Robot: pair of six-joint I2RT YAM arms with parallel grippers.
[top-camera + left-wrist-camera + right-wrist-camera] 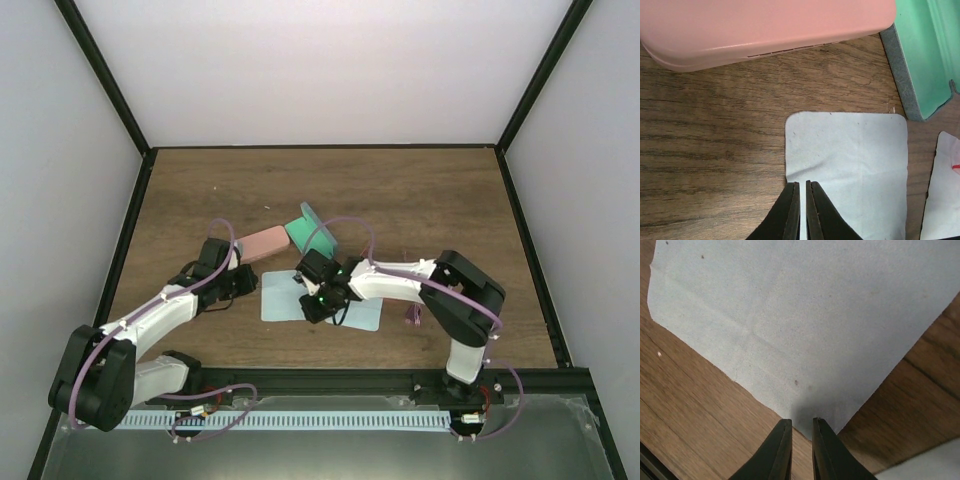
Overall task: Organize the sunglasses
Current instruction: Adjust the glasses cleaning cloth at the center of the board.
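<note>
The robot's left gripper is at the creased side of the pale blue cloth, short of its corner, so it should open and take the corner [792, 119] nearest the pink case.
A pinkish-purple pair of sunglasses [412, 318] lies on the table just on the near side of my right forearm. Only a sliver of red [956, 167] shows on the second cloth at the edge of the left wrist view; a red pair of sunglasses is otherwise hidden under my right arm. My left gripper [240, 285] is shut to a thin gap at the left edge of a pale blue cloth [850, 165], which is creased at the tips. My right gripper [315, 300] hovers over the corner of the other cloth [805, 315], its jaws a narrow gap apart and empty.
A closed pink case [265, 242] lies just beyond the left cloth and also shows in the left wrist view [765, 25]. An open teal case [310, 228] stands beside it, with grey-edged walls. Both cloths [362, 316] lie side by side on the wooden table [420, 200].
</note>
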